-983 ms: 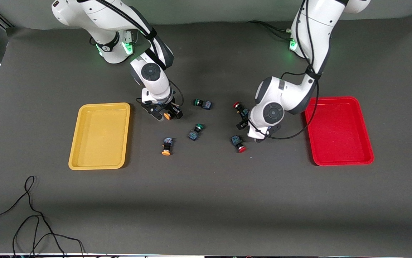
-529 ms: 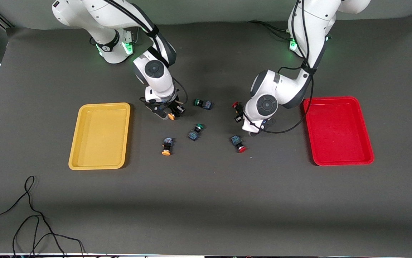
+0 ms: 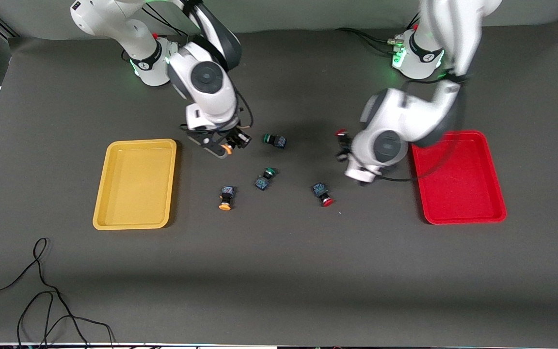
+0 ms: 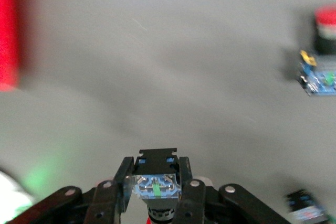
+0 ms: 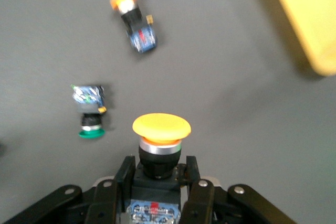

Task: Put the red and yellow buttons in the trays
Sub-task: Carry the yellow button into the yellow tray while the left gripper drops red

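Note:
The yellow button is in my right gripper. Next, I set it down inside the yellow tray (image 3: 114,195), near the tray's long edge farthest from the red tray.
My right gripper (image 3: 228,145) is shut on a yellow-capped button (image 3: 230,144), held above the table beside the mustard yellow tray (image 3: 135,183). In the right wrist view the fingers (image 5: 124,174) clamp its black body under the yellow cap (image 5: 161,125). My left gripper (image 3: 342,144) is shut on a red-capped button (image 3: 341,138), held over the table beside the red tray (image 3: 458,177). The left wrist view shows its blue-and-black body (image 4: 156,179) between the fingers. A second yellow button (image 3: 225,198) and a second red button (image 3: 323,194) lie on the table.
Two green-capped buttons (image 3: 274,140) (image 3: 264,179) lie between the arms, the second nearer to the front camera. A black cable (image 3: 41,291) lies near the front edge at the right arm's end. Both trays hold nothing.
Both grippers have risen off the table with their buttons. The left gripper has carried the red button toward the red tray. The right gripper has lifted the yellow button almost straight up.

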{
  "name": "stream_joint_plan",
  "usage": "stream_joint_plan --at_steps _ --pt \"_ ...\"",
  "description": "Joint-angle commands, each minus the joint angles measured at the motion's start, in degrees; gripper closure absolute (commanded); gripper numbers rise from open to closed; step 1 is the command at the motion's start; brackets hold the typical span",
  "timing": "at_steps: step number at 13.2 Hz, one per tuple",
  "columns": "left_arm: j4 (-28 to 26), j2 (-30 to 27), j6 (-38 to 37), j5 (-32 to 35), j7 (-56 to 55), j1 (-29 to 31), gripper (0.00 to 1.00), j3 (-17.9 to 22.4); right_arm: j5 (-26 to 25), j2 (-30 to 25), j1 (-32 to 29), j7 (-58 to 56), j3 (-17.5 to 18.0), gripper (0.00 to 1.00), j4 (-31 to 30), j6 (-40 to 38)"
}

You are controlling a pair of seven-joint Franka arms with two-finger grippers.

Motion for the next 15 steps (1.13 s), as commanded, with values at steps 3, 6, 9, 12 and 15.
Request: stream_joint_plan --at_steps 3,6,9,12,15 --pt "-2.1 -4.1 -4.2 9.7 27.4 17.5 1.00 -0.2 2.4 -4.7 -0.3 -37.7 -18.2 0.90 1.3 -7.0" --pt "-8.6 -3.8 4.9 12.9 33.6 22.3 1.00 -0.2 2.4 -4.2 -0.3 -61.8 -30.8 0.90 0.7 -6.5" --pt "-13.9 -1.6 15.4 13.1 34.8 23.9 1.00 -0.2 2.7 -1.4 -0.7 -79.6 -40.1 0.90 -2.7 -0.8" --pt "-14.1 0.9 17.5 13.1 34.8 24.0 0.52 -0.1 11.0 6.3 -4.8 -92.6 -40.8 0.90 -7.2 8.8" --pt "-13.1 -0.7 14.7 13.1 35.0 24.6 0.00 -0.1 26.7 19.2 -7.7 -109.2 -40.5 0.90 -6.6 13.0"
